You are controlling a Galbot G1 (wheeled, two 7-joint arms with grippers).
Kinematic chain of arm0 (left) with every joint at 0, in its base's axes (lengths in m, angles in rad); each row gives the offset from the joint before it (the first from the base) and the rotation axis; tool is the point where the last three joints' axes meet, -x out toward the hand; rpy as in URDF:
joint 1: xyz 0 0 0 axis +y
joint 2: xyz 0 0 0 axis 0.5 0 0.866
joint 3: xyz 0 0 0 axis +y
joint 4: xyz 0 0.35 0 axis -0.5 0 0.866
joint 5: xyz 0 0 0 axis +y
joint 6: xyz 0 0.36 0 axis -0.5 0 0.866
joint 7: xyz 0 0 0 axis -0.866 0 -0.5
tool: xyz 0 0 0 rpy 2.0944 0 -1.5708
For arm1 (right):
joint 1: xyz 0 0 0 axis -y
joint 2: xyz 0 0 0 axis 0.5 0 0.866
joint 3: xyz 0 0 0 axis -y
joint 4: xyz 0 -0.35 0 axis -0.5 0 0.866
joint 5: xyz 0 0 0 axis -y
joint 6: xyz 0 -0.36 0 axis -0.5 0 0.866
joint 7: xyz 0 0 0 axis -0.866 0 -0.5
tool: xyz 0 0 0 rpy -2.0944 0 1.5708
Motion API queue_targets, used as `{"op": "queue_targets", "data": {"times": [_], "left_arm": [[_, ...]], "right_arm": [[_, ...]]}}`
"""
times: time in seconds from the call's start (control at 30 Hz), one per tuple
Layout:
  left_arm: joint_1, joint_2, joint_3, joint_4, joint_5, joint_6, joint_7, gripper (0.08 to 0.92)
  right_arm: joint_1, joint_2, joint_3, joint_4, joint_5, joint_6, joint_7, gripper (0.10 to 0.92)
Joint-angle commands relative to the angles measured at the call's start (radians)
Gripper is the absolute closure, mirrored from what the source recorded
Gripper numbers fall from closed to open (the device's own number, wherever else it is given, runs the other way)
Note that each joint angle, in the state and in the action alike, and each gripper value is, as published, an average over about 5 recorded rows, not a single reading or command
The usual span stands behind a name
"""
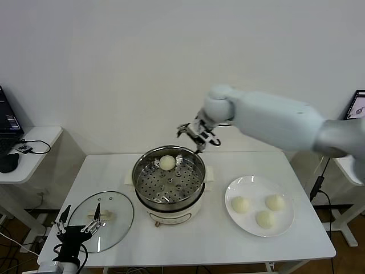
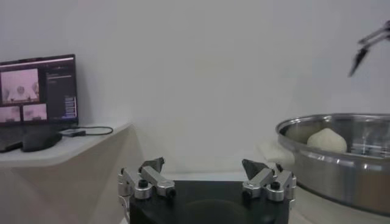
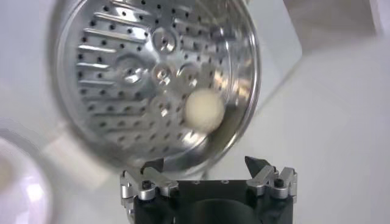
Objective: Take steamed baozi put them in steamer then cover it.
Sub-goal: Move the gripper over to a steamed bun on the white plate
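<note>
Next, my right gripper needs to go to the white plate and close on the sides of the baozi (image 1: pixel 240 205) (image 3: pixel 3 173) nearest the steamer.
The steamer (image 1: pixel 149 194) stands mid-table, a shiny pot with a perforated tray on a white base. One steamed baozi (image 1: pixel 167 162) lies on the tray at its far side; the right wrist view shows that baozi (image 3: pixel 204 111) in the steamer (image 3: pixel 91 73) too. Three more baozi (image 1: pixel 240 204) (image 1: pixel 275 202) (image 1: pixel 264 218) rest on a white plate (image 1: pixel 251 185) to the right. My right gripper (image 1: pixel 196 135) hovers open and empty above the pot's far rim. The glass cover (image 1: pixel 117 220) lies flat left of the pot. My left gripper (image 1: pixel 78 221) is open, raised well above the table near the cover.
A side table (image 1: pixel 40 137) with a mouse and cable stands to the left, with a monitor (image 2: pixel 38 88) on it. Another screen edge (image 1: pixel 357 105) shows at far right. The table's front edge (image 1: pixel 228 260) runs just below the plate and cover.
</note>
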Motion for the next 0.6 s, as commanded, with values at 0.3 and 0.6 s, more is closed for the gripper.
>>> {"op": "queue_targets", "data": {"times": [0.3,0.6], "left_arm": [[-0.011,0.017,-0.022,0.000,-0.003,0.011,0.003,0.177],[-0.015,0.015,-0.027,0.002,0.000,0.017,0.003,0.177]], "right_arm": [[-0.225,-0.439,0.008,0.278,-0.069,-0.230,-0.016,0.203],[-0.461,-0.354,0.170,0.175,-0.147,-0.232,0.016,0.202]]}}
